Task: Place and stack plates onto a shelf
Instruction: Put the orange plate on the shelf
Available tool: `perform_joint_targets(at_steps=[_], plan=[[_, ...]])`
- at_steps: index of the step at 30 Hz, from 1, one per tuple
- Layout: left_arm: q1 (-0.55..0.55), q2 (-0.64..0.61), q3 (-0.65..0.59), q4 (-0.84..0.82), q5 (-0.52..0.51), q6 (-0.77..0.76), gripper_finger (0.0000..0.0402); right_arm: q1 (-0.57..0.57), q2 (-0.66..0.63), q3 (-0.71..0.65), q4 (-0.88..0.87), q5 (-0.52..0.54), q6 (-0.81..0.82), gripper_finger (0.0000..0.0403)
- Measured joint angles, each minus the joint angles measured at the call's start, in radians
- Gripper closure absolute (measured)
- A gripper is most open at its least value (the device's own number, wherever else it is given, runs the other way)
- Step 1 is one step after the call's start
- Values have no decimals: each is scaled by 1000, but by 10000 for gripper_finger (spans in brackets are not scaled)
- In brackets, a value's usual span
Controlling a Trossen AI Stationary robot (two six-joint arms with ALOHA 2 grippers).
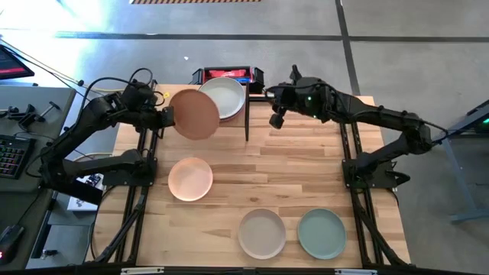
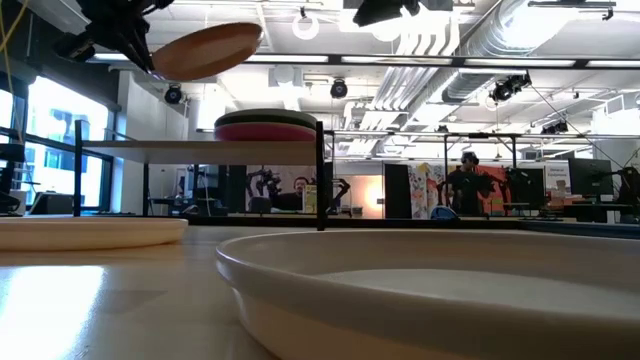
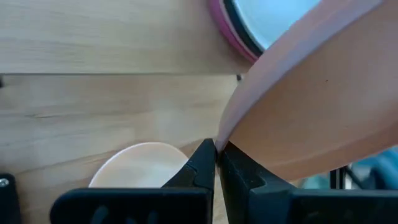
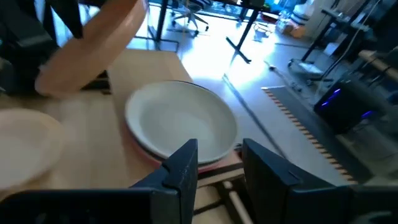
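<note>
Next, my left gripper releases the salmon plate on the bare shelf board (image 1: 180, 103) next to the stack of the off-white plate.
My left gripper (image 1: 165, 117) is shut on a salmon plate (image 1: 193, 113) and holds it in the air over the left half of the shelf (image 2: 180, 148). On the shelf's right half sits a stack with an off-white plate (image 1: 225, 96) on top and charcoal and pink (image 3: 225, 30) rims below it. My right gripper (image 1: 276, 119) hovers open just right of the shelf's dark post, touching nothing. A peach plate (image 1: 190, 178), a beige plate (image 1: 261, 233) and a sage green plate (image 1: 322, 233) lie flat on the table. My left gripper pinches the salmon plate's rim (image 3: 222, 142) between its two fingers, pointing steeply down from above. The plate is lifted clear above the shelf, tilted, its free side (image 2: 245, 36) higher than the held side.
The shelf stands on thin dark posts (image 2: 320, 175) at the table's far edge, with a red and black box (image 1: 229, 73) behind it. Bare tabletop lies between the shelf and the near plates. People and equipment show in the room beyond.
</note>
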Motion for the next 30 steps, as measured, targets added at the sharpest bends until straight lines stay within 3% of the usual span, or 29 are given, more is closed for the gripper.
perform_joint_targets(at_steps=[10, 20, 30], plan=[[79, -9, 0, -3, -81, -266, 401, -127, 0, 0, -7, 1, -224, 293], [138, -51, -1, -185, -105, -554, 401, -249, 0, 0, -65, -163, -239, 293], [162, -70, -1, -193, -192, -691, 401, -281, 1, 0, -162, -177, -238, 293]])
